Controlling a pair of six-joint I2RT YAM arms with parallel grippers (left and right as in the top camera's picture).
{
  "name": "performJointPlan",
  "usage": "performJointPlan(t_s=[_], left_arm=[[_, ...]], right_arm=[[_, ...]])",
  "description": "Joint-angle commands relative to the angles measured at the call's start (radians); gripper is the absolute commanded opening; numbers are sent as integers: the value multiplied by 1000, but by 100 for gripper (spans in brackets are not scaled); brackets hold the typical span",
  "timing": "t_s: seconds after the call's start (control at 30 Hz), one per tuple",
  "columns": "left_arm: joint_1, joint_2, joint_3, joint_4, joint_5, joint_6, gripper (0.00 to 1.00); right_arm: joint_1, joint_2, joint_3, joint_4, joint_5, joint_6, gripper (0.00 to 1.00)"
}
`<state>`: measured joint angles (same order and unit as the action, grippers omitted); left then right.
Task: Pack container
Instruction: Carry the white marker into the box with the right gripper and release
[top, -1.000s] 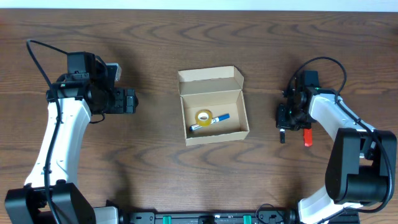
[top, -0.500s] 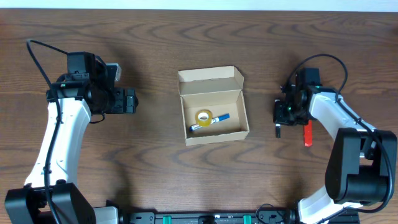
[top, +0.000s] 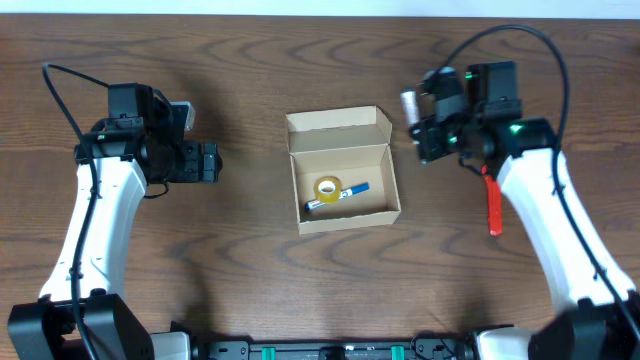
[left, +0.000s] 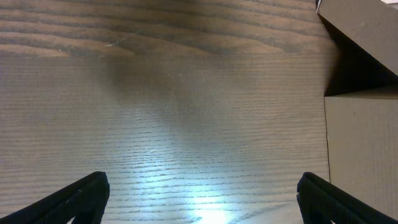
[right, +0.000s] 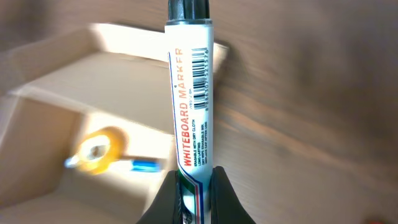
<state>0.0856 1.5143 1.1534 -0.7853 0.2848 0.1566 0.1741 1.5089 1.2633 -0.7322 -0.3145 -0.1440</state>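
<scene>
The robot's right gripper will release the white whiteboard marker inside the box, between the blue pen and the box's near side (top: 360, 210) (right: 132, 196).
The container (top: 296, 190) is a tan cardboard box at the table's middle, its lid flap (top: 338, 120) folded back. Inside lie a yellow tape roll (top: 327, 187) and a blue pen (top: 347, 191). My right gripper (top: 426, 134) hovers just right of the box's far right corner, shut on a white whiteboard marker (right: 189, 93). In the right wrist view the marker points out past the fingers (right: 221, 193), to the right of the tape roll (right: 99, 149). My left gripper (left: 202, 208) stands open and holds nothing, left of the box wall (left: 360, 155).
A red marker (top: 492, 212) lies on the wood table (top: 250, 260) to the right of the box, under my right arm. The left arm's base and cable occupy the left side.
My right gripper has risen from the table beside the red marker and swung up and left toward the box, carrying the whiteboard marker. The left arm has not moved.
</scene>
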Motion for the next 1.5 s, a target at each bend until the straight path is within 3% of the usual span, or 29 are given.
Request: performJointPlan(t_s=[0.0,0.23,0.33,0.6,1.13,1.3,1.47], left_arm=[[-2,-19,1,-3,-4,-4,95],[-2,-19,1,-4,-4,-4,95],[-2,-19,1,-5,-4,-4,95],[-2,-19,1,-7,-4,-4,95],[-2,-19,1,-16,-3,-4,95],[-2,-19,1,-15,-3,-4,95],[-2,-19,1,-16,-3,-5,95]], right_arm=[[105,-49,14,-14,-60,-205,1],[294,-76,15,-86,-51,-540,1],[317,-73,15,-144,-42,-672,1],[316,-53,15,-199,21,-858,1],[317,243,14,-159,19,-1076,1],[317,331,14,-103,19,-1077,1],[317,373,14,-78,19,-1076,10]])
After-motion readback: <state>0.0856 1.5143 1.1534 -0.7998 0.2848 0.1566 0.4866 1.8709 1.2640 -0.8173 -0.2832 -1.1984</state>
